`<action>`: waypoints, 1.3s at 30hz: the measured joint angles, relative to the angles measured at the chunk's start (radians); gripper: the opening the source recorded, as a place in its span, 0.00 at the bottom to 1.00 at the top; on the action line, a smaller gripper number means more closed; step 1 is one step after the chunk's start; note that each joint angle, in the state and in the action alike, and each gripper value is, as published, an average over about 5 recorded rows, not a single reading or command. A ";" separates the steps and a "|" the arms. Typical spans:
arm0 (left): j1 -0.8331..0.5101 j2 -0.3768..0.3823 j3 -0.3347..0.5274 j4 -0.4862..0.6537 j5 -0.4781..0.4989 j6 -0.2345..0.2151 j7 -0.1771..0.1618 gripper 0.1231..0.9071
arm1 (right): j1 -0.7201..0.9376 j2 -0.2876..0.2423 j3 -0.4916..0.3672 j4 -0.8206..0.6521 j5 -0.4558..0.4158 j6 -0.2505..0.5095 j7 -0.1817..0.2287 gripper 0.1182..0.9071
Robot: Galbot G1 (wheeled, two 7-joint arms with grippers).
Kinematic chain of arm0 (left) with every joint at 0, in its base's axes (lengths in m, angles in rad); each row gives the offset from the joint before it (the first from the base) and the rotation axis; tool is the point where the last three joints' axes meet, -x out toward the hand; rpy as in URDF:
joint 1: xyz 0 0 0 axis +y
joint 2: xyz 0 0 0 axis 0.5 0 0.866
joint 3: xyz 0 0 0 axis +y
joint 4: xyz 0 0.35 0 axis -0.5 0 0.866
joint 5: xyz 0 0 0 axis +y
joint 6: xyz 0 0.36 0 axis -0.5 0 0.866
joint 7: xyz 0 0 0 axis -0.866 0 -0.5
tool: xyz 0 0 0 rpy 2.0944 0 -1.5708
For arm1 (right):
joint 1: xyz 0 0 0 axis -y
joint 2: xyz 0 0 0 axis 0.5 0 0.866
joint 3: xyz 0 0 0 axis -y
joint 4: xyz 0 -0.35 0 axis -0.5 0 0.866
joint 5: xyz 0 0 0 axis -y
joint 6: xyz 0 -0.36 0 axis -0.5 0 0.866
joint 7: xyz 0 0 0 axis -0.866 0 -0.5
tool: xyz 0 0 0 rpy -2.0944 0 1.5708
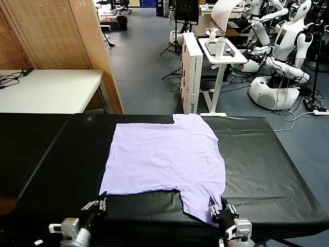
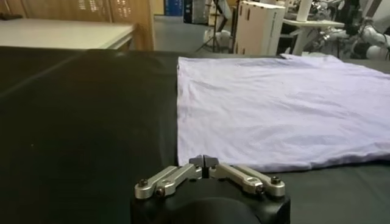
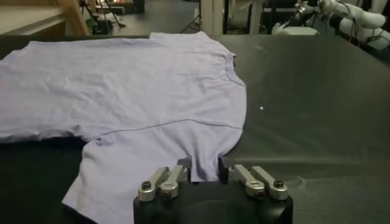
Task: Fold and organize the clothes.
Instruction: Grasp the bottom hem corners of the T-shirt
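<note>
The left gripper's closed fingers only touch the hem while the near corner lies flat, so the robot should open them and pinch that corner (image 1: 102, 192) before folding.
The clothes are one light lavender T-shirt (image 1: 164, 154), spread flat on the black table (image 1: 267, 154). One sleeve reaches toward the near edge on the right. My left gripper (image 1: 103, 198) is at the shirt's near left corner. In the left wrist view it (image 2: 203, 162) has its tips pressed together at the edge of the T-shirt (image 2: 274, 109), holding nothing. My right gripper (image 1: 216, 208) is at the end of that near sleeve. In the right wrist view it (image 3: 203, 167) has the fabric of the T-shirt (image 3: 134, 85) gathered between its fingers (image 3: 183, 165).
Bare black tabletop lies on both sides of the shirt. Beyond the far edge stand a white box (image 1: 191, 72), a white stand with a bottle (image 1: 223, 51), a wooden screen (image 1: 67, 36) and a white table (image 1: 51, 90). Other robots (image 1: 288, 56) are at the back right.
</note>
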 joint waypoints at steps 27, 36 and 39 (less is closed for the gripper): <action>-0.003 0.013 -0.036 -0.017 0.077 0.061 -0.011 0.72 | -0.005 0.003 0.001 0.003 -0.001 0.003 0.001 0.04; -0.001 0.009 -0.010 -0.022 0.064 0.086 -0.010 0.53 | -0.007 0.004 0.000 0.005 -0.001 0.004 0.003 0.04; -0.001 0.009 -0.004 -0.021 0.067 0.092 -0.007 0.34 | -0.008 0.005 0.000 0.006 -0.001 0.004 0.003 0.04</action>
